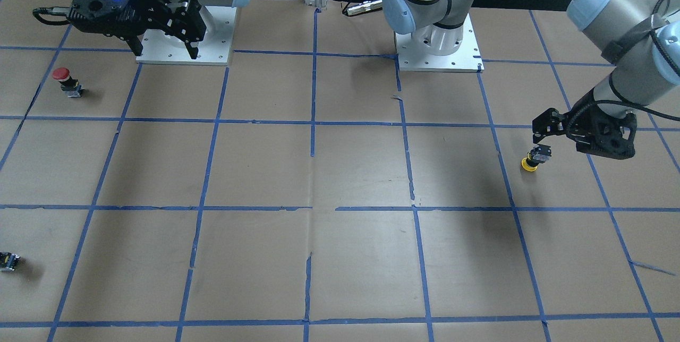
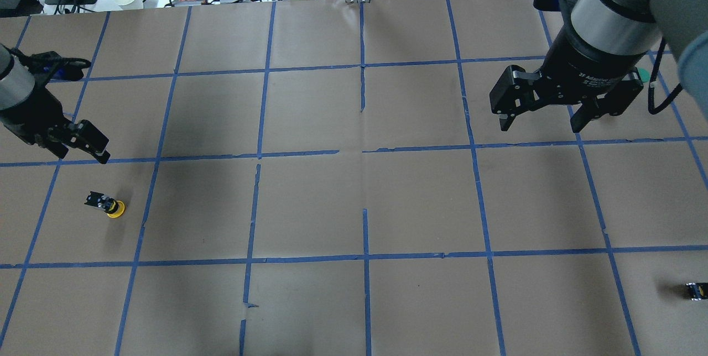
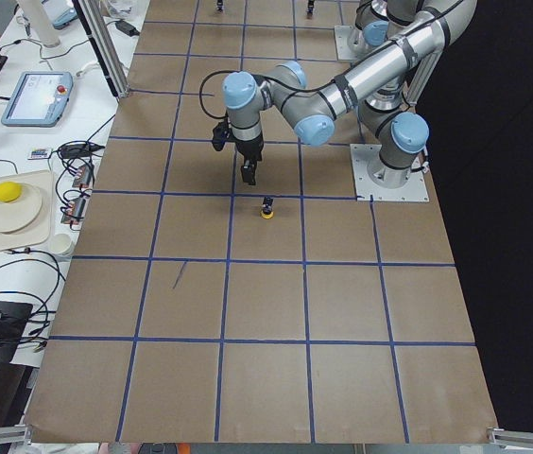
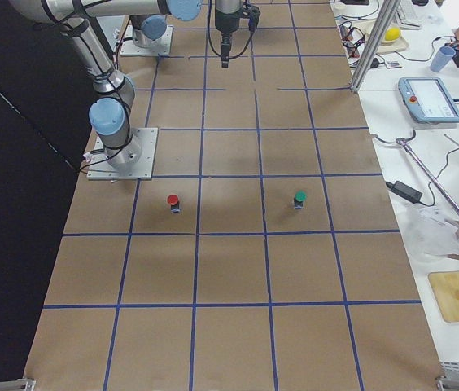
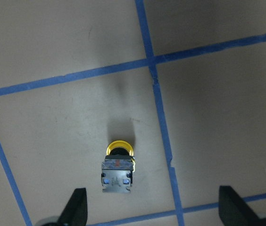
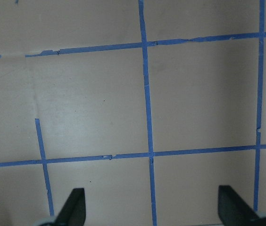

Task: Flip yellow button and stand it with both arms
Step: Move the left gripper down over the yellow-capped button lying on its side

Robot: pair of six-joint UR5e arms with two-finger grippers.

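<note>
Next, my left gripper closes on the black and grey body (image 1: 542, 153) (image 5: 117, 173) of the yellow button and leaves the button's yellow cap free.
The yellow button (image 1: 534, 159) rests on the brown paper with its yellow cap low and its black and grey body up, tilted. It also shows in the overhead view (image 2: 108, 205), the left side view (image 3: 266, 209) and the left wrist view (image 5: 118, 165). My left gripper (image 1: 544, 132) hangs just above and behind the yellow button, open and empty, not touching it; it also shows in the overhead view (image 2: 80, 148) and the left wrist view (image 5: 154, 212). My right gripper (image 2: 540, 124) is open and empty, high over the far side of the table near its base (image 1: 166, 52).
A red-capped button (image 1: 65, 80) stands near the right arm's base plate (image 1: 212, 50). A green-capped button (image 4: 299, 198) stands well apart from it, nearer the front. Its small black body shows at the front view's edge (image 2: 696, 291). Blue tape lines grid the paper.
</note>
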